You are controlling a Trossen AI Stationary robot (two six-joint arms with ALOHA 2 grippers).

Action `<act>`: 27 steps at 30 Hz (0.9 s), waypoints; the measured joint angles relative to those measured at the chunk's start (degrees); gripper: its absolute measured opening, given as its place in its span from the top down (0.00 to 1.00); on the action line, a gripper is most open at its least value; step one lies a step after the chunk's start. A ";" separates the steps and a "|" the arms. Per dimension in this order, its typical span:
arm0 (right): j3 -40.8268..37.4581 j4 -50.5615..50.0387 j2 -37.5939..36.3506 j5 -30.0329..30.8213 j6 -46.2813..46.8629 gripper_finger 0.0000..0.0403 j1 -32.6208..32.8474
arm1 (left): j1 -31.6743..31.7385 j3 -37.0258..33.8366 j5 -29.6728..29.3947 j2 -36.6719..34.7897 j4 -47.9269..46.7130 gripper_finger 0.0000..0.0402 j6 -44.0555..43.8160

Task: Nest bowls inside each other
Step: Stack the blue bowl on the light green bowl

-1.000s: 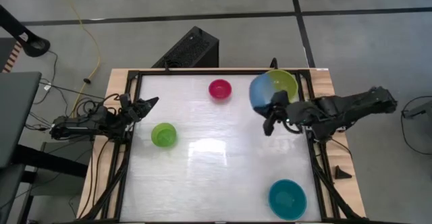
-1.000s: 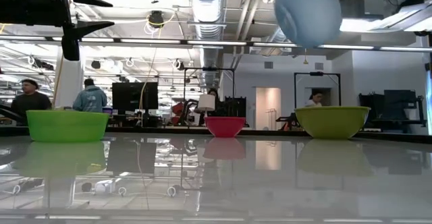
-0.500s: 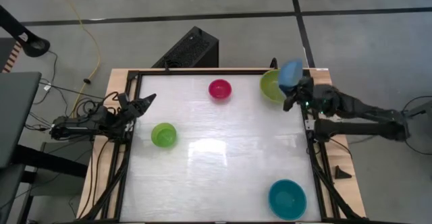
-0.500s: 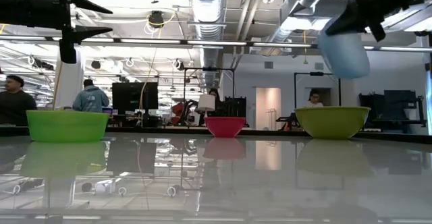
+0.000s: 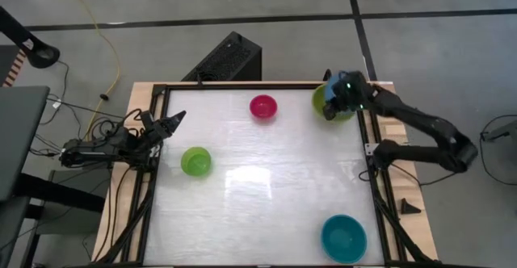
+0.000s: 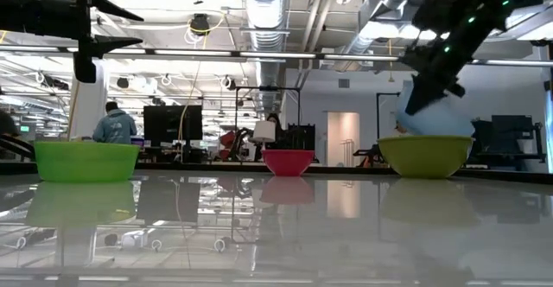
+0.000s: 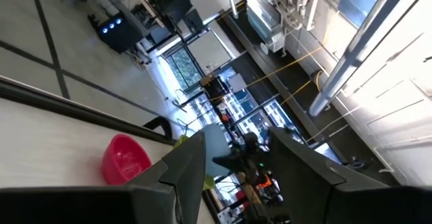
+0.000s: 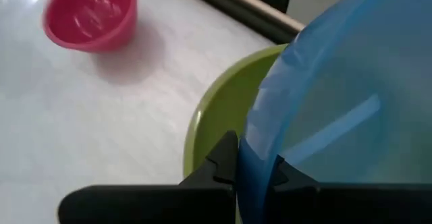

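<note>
My right gripper has the light blue bowl, now tilted over the olive-green one. It will let go of it inside the large olive-green bowl (image 5: 338,104) (image 8: 287,140), nested down within its rim.
The light blue bowl (image 6: 435,117) hangs tilted over the large olive-green bowl (image 6: 426,156) at the table's far right. Its bottom dips behind the olive rim. My right gripper (image 8: 255,166) is shut on it. The magenta-pink bowl (image 5: 263,106) stands at the far middle, and the bright green bowl (image 5: 195,161) at the left. At the near right stands the teal bowl (image 5: 343,237). My left gripper (image 5: 174,121) waits open and raised at the table's left edge, with nothing between its fingers. My right gripper pinches the light blue bowl's rim (image 8: 251,158), one finger (image 8: 223,158) outside the wall and one inside. It comes slanting down from the table's right side. The bowl is tilted, its lower part inside the olive-green bowl; whether the two bowls touch, I cannot tell.
A black frame (image 5: 242,85) runs around the white tabletop. The middle of the table lies bare between the bowls. A black box (image 5: 226,58) stands beyond the far edge. People and desks show in the room behind.
My right gripper has swung toward the table's far right corner and come down, staying shut on the light blue bowl. The bowl has gone from high above the table to a tilted place in the olive-green bowl's mouth. The other bowls have stayed where they were.
</note>
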 joint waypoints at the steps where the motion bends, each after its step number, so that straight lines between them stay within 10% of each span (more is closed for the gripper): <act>1: 0.96 -0.17 1.91 -0.77 -0.93 0.92 -0.94 | 0.00 0.00 0.05 0.00 0.00 0.61 -0.05; 12: 13.03 -13.92 21.31 -1.85 -6.56 0.92 0.27 | 0.00 0.00 0.46 0.00 0.02 0.61 -0.32; 27: 14.80 -19.84 24.58 7.08 -2.31 0.83 4.92 | -0.02 0.00 1.01 0.00 0.04 0.61 -0.31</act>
